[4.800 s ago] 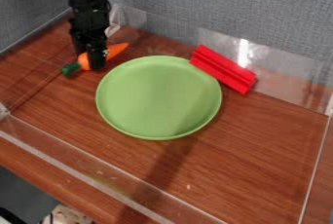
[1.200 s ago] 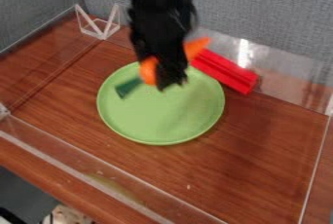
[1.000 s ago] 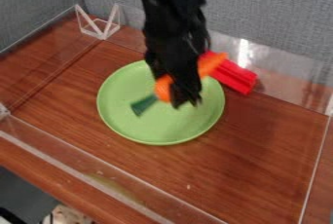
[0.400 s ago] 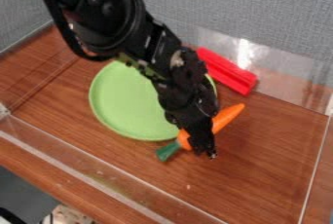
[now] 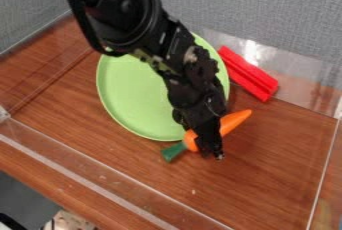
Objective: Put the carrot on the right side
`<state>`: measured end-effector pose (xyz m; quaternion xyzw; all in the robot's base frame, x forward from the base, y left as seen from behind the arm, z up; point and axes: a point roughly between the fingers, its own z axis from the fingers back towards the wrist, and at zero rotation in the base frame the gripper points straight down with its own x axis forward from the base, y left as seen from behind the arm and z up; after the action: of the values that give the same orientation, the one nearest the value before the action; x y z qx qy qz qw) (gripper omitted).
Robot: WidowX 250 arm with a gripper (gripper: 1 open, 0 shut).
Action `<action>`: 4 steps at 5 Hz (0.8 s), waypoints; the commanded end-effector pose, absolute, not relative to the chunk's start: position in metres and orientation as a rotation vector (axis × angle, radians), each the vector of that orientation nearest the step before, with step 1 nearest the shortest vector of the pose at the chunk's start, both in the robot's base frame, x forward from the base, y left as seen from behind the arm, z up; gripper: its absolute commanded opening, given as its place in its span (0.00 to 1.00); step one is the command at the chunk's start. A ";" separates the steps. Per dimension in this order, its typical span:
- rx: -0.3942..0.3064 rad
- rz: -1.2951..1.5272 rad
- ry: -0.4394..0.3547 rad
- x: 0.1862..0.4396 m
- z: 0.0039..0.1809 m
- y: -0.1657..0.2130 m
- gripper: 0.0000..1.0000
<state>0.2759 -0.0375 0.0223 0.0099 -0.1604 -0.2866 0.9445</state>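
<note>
My gripper will put the carrot, now low beside the green plate's rim, down and let it go on the bare wood straight point(image 5: 251, 134) in front of the red block.
The carrot point(image 5: 231, 121) is small and orange, and its dark green stem end point(image 5: 174, 154) points toward the table's front. My gripper point(image 5: 207, 139) is shut on its middle and points steeply down, low over the wooden table. The carrot lies across the jaws, just off the lower right rim of the green plate point(image 5: 127, 94). My black arm reaches in from the upper left and hides the plate's right half. Whether the carrot touches the wood, I cannot tell.
A red rectangular block point(image 5: 254, 76) lies behind the gripper, to the right of the plate. Clear plastic walls edge the table along the front point(image 5: 134, 199) and at the back right point(image 5: 305, 69). Bare wood stretches right of the carrot.
My gripper has carried the carrot from above the plate to the right and down to just over the wood beside the plate's rim. In the last half second it barely moved.
</note>
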 end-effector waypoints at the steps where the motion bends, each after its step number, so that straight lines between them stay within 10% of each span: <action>1: 0.010 -0.600 -0.293 0.280 0.025 -0.026 0.00; 4: -0.032 -0.656 -0.206 0.282 0.041 -0.014 0.00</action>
<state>0.2746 -0.0120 0.0277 -0.0238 -0.0787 -0.3212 0.9434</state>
